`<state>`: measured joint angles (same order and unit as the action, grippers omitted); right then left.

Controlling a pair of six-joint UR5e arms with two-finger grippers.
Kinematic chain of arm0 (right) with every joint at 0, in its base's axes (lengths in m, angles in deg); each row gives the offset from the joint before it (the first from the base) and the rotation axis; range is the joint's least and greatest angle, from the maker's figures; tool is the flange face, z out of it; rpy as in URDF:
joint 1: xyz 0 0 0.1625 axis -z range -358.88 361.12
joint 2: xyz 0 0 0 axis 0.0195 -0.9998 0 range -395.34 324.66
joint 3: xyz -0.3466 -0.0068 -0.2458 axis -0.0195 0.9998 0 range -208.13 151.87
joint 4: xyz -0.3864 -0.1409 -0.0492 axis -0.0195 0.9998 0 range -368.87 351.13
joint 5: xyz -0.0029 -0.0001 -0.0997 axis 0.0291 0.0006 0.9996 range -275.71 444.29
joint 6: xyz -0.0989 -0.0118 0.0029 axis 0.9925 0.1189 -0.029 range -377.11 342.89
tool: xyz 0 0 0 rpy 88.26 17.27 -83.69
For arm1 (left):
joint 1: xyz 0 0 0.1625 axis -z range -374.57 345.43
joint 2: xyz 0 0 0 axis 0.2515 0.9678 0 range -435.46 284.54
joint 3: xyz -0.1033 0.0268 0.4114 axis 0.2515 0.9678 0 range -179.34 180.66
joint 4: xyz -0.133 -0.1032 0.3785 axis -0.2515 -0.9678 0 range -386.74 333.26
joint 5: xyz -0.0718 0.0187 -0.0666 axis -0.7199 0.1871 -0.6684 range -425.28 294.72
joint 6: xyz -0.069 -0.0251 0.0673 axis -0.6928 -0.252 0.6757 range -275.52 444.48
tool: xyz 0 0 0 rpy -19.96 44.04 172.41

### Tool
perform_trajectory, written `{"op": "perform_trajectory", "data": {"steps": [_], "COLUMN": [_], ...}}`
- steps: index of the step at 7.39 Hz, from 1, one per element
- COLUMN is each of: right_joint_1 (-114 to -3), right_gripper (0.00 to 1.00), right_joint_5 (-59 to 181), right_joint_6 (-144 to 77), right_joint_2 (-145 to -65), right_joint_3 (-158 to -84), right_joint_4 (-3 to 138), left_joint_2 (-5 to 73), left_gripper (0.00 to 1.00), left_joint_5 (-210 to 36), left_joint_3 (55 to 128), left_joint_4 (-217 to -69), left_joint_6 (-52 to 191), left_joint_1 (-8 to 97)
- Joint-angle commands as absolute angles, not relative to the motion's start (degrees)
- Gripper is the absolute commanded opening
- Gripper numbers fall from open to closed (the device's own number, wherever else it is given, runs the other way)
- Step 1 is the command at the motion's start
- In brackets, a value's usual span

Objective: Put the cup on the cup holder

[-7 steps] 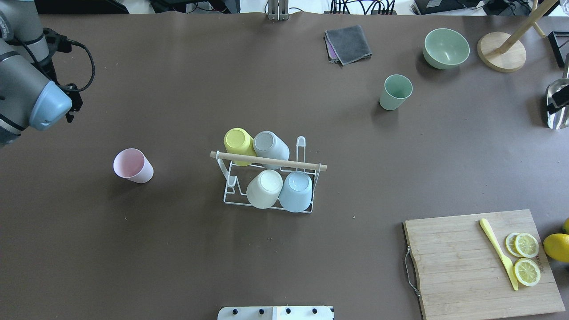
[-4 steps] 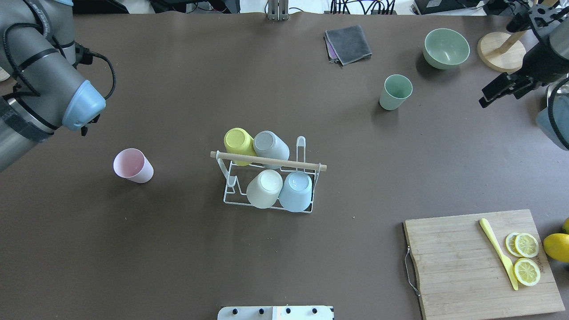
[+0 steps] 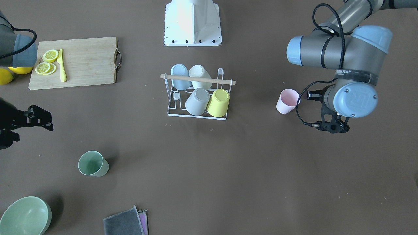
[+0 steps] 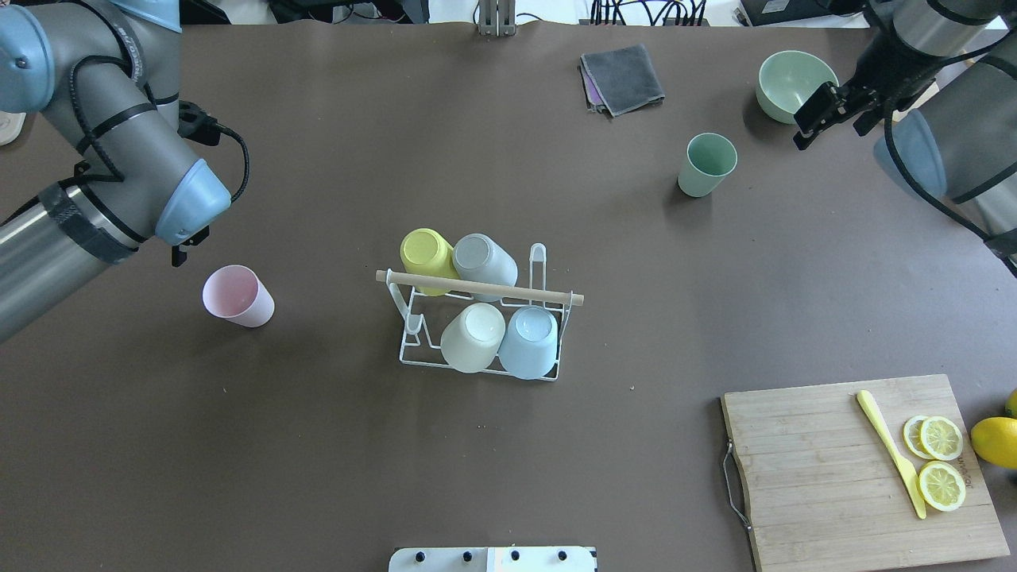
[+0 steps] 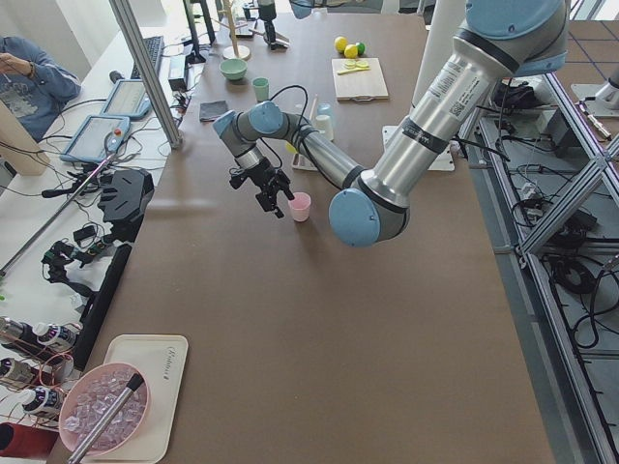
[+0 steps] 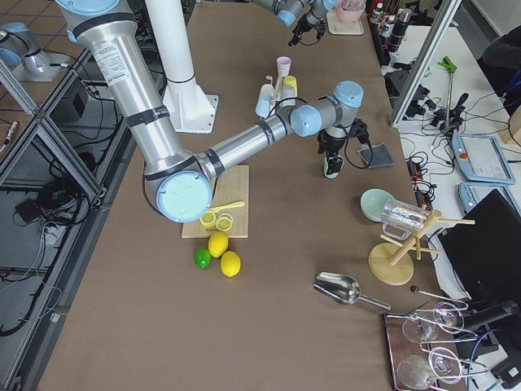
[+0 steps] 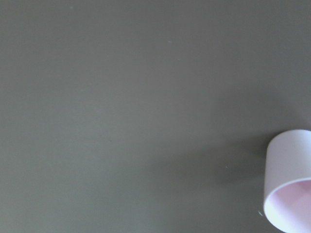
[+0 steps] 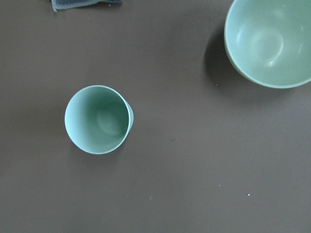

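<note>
Next, my left gripper will go to the upper sides of the pink cup [image 3: 282, 103] [image 7: 285, 172] and close there, near the cup's rim.
The cup holder [image 4: 421, 353], a white wire rack with a wooden rod [image 4: 479, 287], stands mid-table [image 3: 173, 112] and carries several upturned cups. A pink cup [image 4: 237, 295] stands upright to its left; it also shows in the front [image 3: 287, 101] and left wrist [image 7: 289, 182] views. A green cup [image 4: 705, 164] stands upright at the far right [image 8: 98, 119]. My left gripper [image 3: 331, 126] hangs open and empty just beyond the pink cup, mostly hidden under its wrist in the overhead view. My right gripper [image 4: 830, 127] is open and empty, above the table to the right of the green cup.
A green bowl [image 4: 798, 86] sits behind the right gripper. A folded grey cloth [image 4: 622, 78] lies at the far edge. A wooden cutting board [image 4: 826, 477] with lemon slices and a yellow knife [image 4: 890, 453] is at the near right, with a lemon [image 4: 997, 441] beside it.
The left arm has swung in toward the pink cup. The right arm has come in from the right edge toward the green cup. Cups and rack have not moved.
</note>
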<state>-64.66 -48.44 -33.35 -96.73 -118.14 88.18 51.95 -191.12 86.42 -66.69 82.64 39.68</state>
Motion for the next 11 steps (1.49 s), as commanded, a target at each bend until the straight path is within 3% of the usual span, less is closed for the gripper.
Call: {"op": "perform_trajectory", "data": {"steps": [1, 2, 6, 11], "right_joint_1": [-64.3, -64.0, -59.4, -57.2], "right_gripper": [1.00, 1.00, 1.00, 1.00], "right_joint_5": [-48.1, -47.7, -42.3, -42.4], "right_joint_6": [-33.5, -33.5, -33.7, -33.2], "right_joint_2": [-87.8, -82.7, -68.5, -59.4], "right_joint_3": [-106.2, -98.4, -79.4, -63.0], "right_joint_4": [87.9, 85.9, 85.1, 85.2], "left_joint_2": [56.3, 57.5, 61.7, 64.4], "left_gripper": [0.99, 0.99, 0.97, 0.97], "left_joint_5": [-191.5, -193.0, -199.6, -195.7], "left_joint_3": [81.3, 78.9, 69.8, 63.6], "left_joint_4": [-65.9, -67.7, -68.7, -71.7], "left_joint_6": [89.5, 90.7, 90.4, 90.5], "left_joint_1": [37.8, 37.3, 35.0, 32.1]}}
